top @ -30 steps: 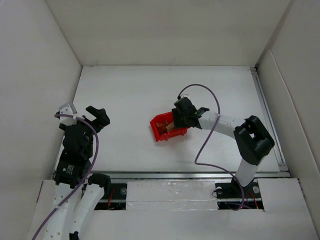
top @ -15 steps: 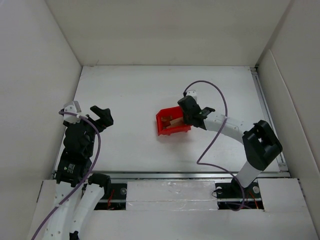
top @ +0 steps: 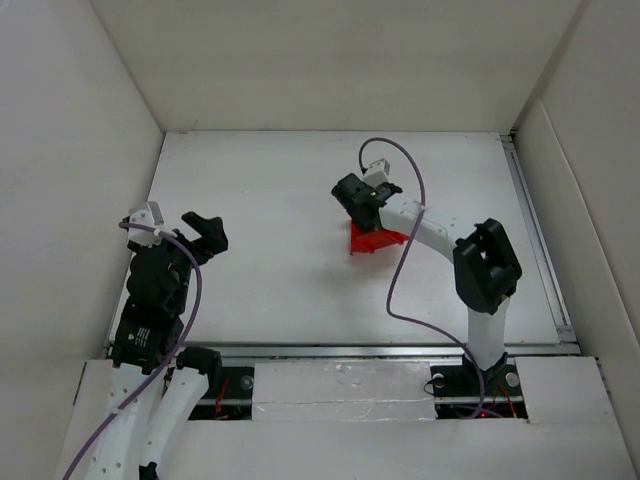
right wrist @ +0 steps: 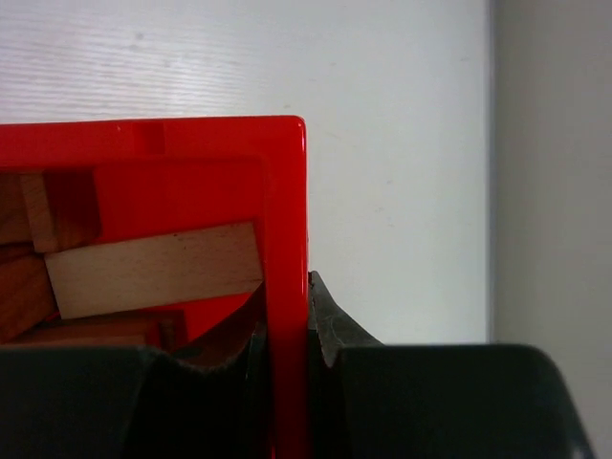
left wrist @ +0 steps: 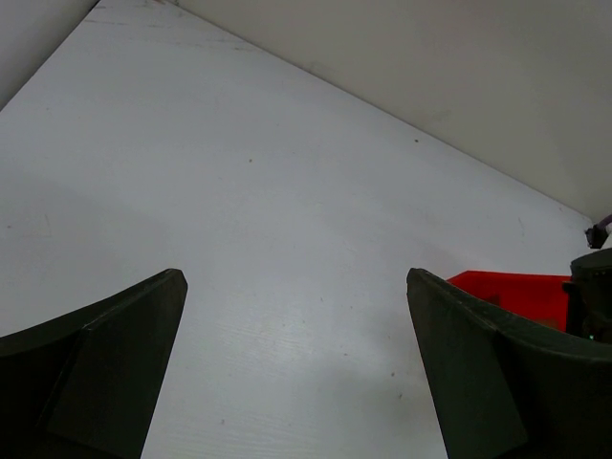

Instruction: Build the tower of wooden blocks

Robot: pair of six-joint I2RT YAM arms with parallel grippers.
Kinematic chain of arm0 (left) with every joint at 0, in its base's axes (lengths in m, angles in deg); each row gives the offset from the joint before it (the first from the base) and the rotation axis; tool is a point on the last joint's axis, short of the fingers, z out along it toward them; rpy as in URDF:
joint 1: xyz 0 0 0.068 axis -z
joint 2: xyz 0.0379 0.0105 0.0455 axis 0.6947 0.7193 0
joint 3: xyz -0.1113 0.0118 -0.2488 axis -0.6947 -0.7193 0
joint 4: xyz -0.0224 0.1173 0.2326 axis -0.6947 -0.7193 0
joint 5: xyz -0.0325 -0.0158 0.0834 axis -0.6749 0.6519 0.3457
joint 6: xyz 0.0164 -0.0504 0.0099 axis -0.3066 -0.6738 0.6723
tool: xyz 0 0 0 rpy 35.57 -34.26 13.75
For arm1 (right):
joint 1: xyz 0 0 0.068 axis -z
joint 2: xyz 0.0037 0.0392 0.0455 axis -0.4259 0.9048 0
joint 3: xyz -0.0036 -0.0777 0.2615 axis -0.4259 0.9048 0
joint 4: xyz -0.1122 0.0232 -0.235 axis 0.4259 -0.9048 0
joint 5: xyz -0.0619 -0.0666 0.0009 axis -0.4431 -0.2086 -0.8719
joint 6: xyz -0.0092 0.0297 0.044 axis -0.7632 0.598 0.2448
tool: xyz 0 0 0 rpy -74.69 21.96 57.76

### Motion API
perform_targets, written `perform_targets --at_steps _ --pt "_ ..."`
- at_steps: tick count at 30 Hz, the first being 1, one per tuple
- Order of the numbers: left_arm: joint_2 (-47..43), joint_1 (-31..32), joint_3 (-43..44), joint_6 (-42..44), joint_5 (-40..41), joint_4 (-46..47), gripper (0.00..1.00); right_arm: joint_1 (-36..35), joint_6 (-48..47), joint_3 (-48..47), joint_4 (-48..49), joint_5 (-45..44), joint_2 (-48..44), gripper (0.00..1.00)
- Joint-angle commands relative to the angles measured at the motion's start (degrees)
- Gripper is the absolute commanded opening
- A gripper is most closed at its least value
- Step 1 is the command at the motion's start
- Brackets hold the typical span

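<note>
I should set the red bin, now held tipped, at the middle of the table's back edge (top: 345, 158), near the back wall, with my right gripper.
The wooden blocks lie inside a red plastic bin (top: 377, 241) near the table's middle. In the right wrist view a light tan block (right wrist: 153, 269) lies across the bin floor. An orange-brown block (right wrist: 17, 295) sits at its left and a darker brown one (right wrist: 73, 205) behind it. My right gripper (right wrist: 287, 292) is shut on the bin's side wall (right wrist: 285, 191), one finger inside and one outside. From above, the right gripper (top: 362, 214) holds the bin tipped, which hides the blocks. My left gripper (top: 206, 231) stands open at the left, far from the bin, nothing between its fingers.
White walls enclose the table on the left, back and right. A metal rail (top: 535, 235) runs along the right edge. The purple cable (top: 405, 265) loops over the right arm. In the left wrist view the bin (left wrist: 512, 288) shows beyond the right finger.
The right gripper shut on the bin's wall, then swung the bin right and slightly back while tipping it up. The left arm barely shifted.
</note>
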Motion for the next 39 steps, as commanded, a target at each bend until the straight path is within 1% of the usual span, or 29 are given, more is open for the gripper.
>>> perform_targets --at_steps 1,2,3,4,8,9,10,14,16,18,19,22,26,27,28,29,30,32,36,39 --pt "-0.2 0.3 -0.2 0.3 -0.6 2.6 0.99 -1.4 6.7 -8.3 -19.5 -16.9 4.9 0.11" --pt "0.1 0.3 -0.2 0.2 -0.8 2.6 0.99 -2.0 13.3 -10.3 -23.8 -20.2 6.9 0.1" --pt "0.4 0.3 0.0 0.2 -0.9 2.6 0.99 -2.0 17.2 -12.3 -29.0 -21.8 10.4 0.09" --pt "1.0 0.3 0.1 0.1 -1.2 2.3 0.99 -2.0 16.9 -13.4 -31.6 -23.8 11.4 0.06" --pt "1.1 0.3 0.3 0.2 -2.7 2.3 0.99 -2.7 13.8 -13.3 -31.4 -26.2 11.4 0.0" --pt "1.0 0.3 0.3 0.2 -2.7 2.3 0.99 -2.7 13.8 -13.3 -31.4 -26.2 11.4 0.0" --pt "0.8 0.9 0.3 0.3 -2.9 2.4 0.99 -2.7 13.2 -13.1 -31.5 -28.5 11.4 0.0" --pt "0.3 0.9 0.1 0.3 -4.0 2.7 0.99 -4.0 7.9 -13.9 -31.5 -31.9 10.4 0.0" --pt "0.2 0.9 0.1 0.5 -4.5 2.8 0.99 -5.5 4.9 -15.7 -30.9 -31.7 11.5 0.0" --pt "-0.2 0.9 0.0 0.6 -4.7 2.9 0.99 -6.4 -1.2 -16.4 -27.8 -31.1 12.6 0.0" --pt "-0.5 0.9 0.0 0.6 -4.7 2.9 0.99 -7.0 -2.2 -16.5 -26.8 -31.4 14.2 0.0" --pt "-1.3 0.9 -0.3 0.6 -4.6 2.9 0.99 -9.3 -2.5 -17.4 -27.6 -31.9 17.1 0.0" --pt "-2.0 0.9 -0.3 0.7 -4.8 2.7 0.99 -12.3 -7.0 -17.6 -25.2 -31.9 21.5 0.0" --pt "-2.2 0.9 -0.3 0.8 -5.0 2.9 0.99 -12.9 -6.8 -18.5 -26.5 -30.8 24.4 0.0" --pt "-2.2 0.9 -0.3 0.8 -5.0 2.9 0.99 -12.9 -6.8 -19.5 -26.5 -30.3 24.5 0.0" --pt "-2.3 0.9 -0.3 0.8 -5.1 2.9 0.99 -13.7 -2.8 -21.1 -28.9 -30.0 25.7 0.0" --pt "-2.5 0.9 -0.3 0.8 -5.0 2.8 0.99 -14.3 -0.9 -22.6 -31.6 -29.6 27.8 0.0" --pt "-2.7 0.9 -0.3 0.8 -4.9 2.8 0.99 -14.9 -0.7 -24.7 -31.5 -26.8 28.7 0.0" --pt "-3.1 0.9 -0.3 0.8 -5.0 2.8 0.99 -17.0 -0.5 -27.8 -31.6 -25.0 30.0 0.0" --pt "-3.2 0.9 -0.3 0.8 -4.8 2.7 0.99 -17.0 -0.4 -30.7 -31.6 -23.0 30.6 0.0"
